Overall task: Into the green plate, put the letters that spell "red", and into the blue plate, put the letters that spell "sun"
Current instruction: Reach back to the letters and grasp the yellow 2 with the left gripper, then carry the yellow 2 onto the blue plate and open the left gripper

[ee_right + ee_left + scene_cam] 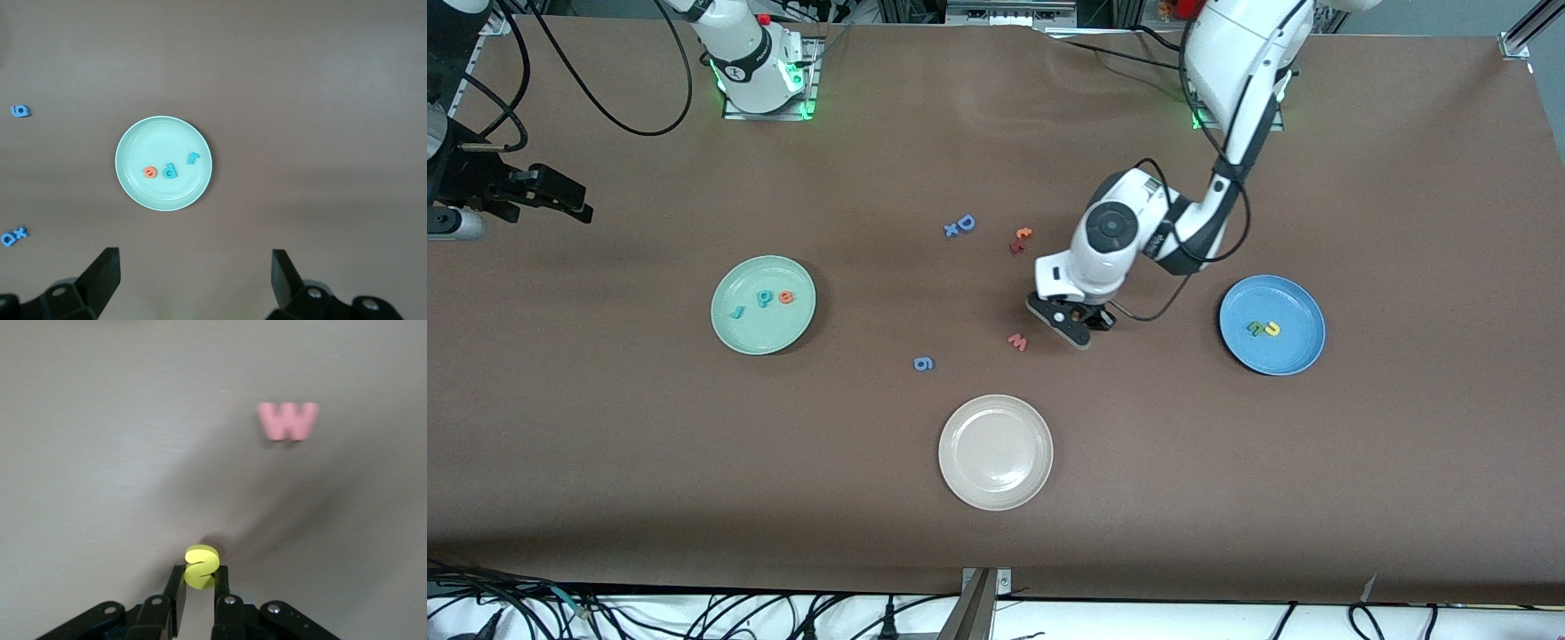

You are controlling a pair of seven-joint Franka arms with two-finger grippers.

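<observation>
I will use my left gripper to release the yellow "s" beside the green "u" on the blue plate [1243,340], across from the yellow "n".
My left gripper [200,579] is shut on the yellow "s" [200,565], held upright between its fingertips just over the table near the red "w" [288,421]. In the front view this gripper [1080,324] is low over the middle of the table. The blue plate [1285,351] holds the green "u" [1256,328] and the yellow "n" [1272,330]. The green plate [769,331] holds the teal "r" [737,312], teal "d" [764,299] and orange "e" [785,297]. My right gripper [193,253] waits open and empty, high up, looking down on the green plate [163,137].
The red "w" [1017,342] lies beside the left gripper. A blue "D" with a small "x" [960,226] and an orange-and-red pair [1020,240] lie farther from the camera. A blue "6" [924,363] and a beige plate [996,484] lie nearer.
</observation>
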